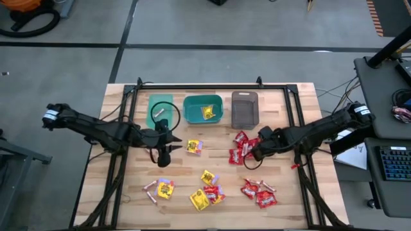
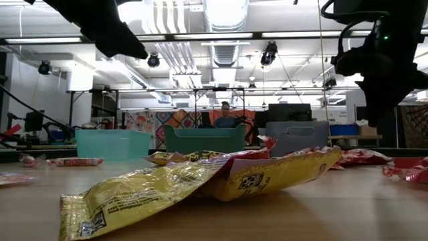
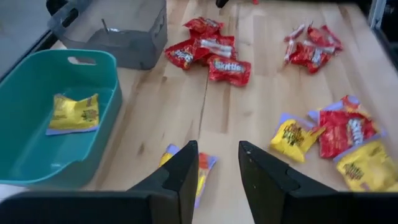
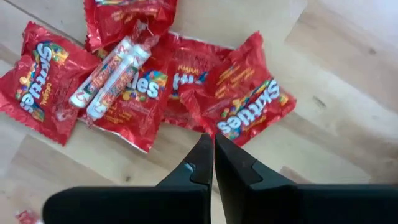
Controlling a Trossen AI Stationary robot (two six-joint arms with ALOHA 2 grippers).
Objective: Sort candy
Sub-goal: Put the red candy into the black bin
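My right gripper should open, as it is shut and empty at the red packet's edge, and pinch the red packet's middle (image 4: 240,96) before lifting.
Candy lies scattered on the wooden table (image 1: 128,192): red packets (image 1: 242,147), more red ones (image 1: 260,192), yellow packets (image 1: 194,146) (image 1: 200,199), and pinkish sticks (image 1: 151,186). My left gripper (image 1: 168,149) (image 3: 217,168) is open and hovers over a yellow packet (image 3: 202,168) beside the teal bin (image 3: 37,112), which holds one yellow packet (image 3: 74,112). My right gripper (image 1: 252,154) (image 4: 213,155) is shut, holds nothing and hovers at the edge of the red packets (image 4: 249,106), on which two sticks (image 4: 112,74) lie.
Three bins stand in a row at the far side: a light green one (image 1: 162,110) with a stick inside, the teal one (image 1: 203,109), and a grey-brown one (image 1: 244,109). A black frame (image 1: 212,85) borders the table. A person sits in the room beyond (image 2: 225,117).
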